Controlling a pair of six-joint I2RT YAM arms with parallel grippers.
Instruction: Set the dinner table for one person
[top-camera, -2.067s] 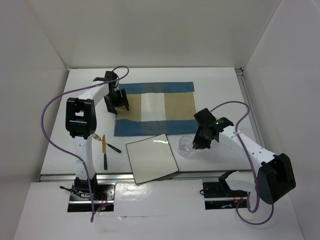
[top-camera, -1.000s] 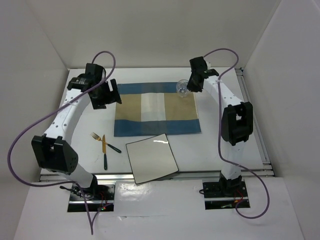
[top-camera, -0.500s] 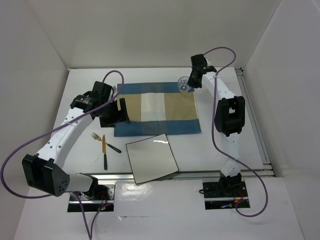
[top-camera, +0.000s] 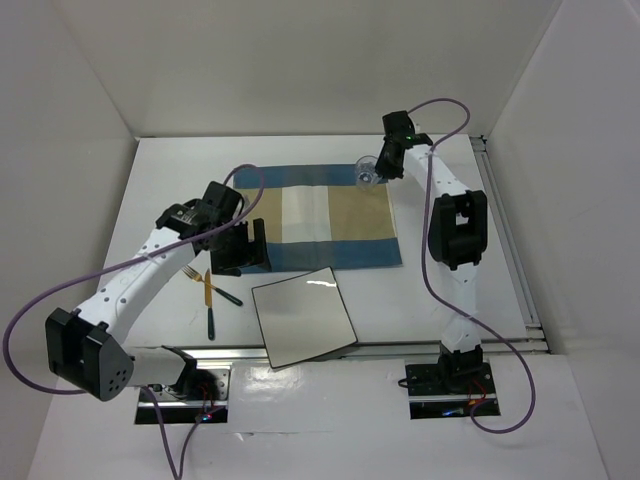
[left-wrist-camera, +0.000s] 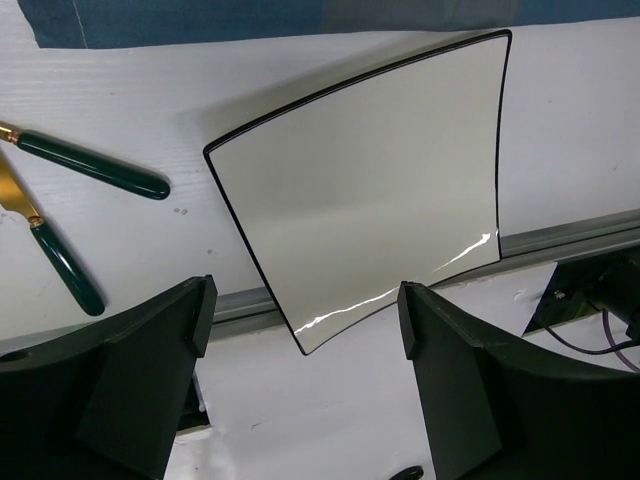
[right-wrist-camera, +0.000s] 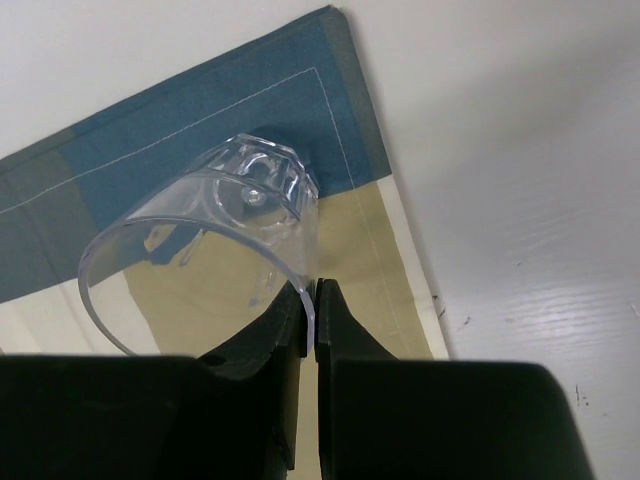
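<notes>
I should move my left gripper to the square white plate next and close it on the plate's far corner (top-camera: 255, 289) (left-wrist-camera: 211, 151), closest to the green-handled cutlery.
On the white dinner table (top-camera: 430, 290) lies a blue-and-tan striped placemat (top-camera: 312, 230). A square white black-rimmed plate (top-camera: 303, 316) sits near the front edge; it also shows in the left wrist view (left-wrist-camera: 370, 190). My left gripper (top-camera: 248, 252) is open and empty, above the table just left of the plate; its point in its own view is (left-wrist-camera: 305, 330). My right gripper (top-camera: 378, 170) is shut on the rim of a clear plastic cup (right-wrist-camera: 200, 250), held over the placemat's far right corner (right-wrist-camera: 335, 60); the gripper's point in its own view is (right-wrist-camera: 315, 300).
A green-handled fork (top-camera: 192, 273) and a green-handled knife lie left of the plate, also seen in the left wrist view (left-wrist-camera: 95, 172). A metal rail (top-camera: 400, 345) runs along the table's front edge. White walls enclose the table.
The right arm carried the cup from near the plate to the placemat's far right corner. The left gripper swung up from the middle of the placemat's left edge toward the plate.
</notes>
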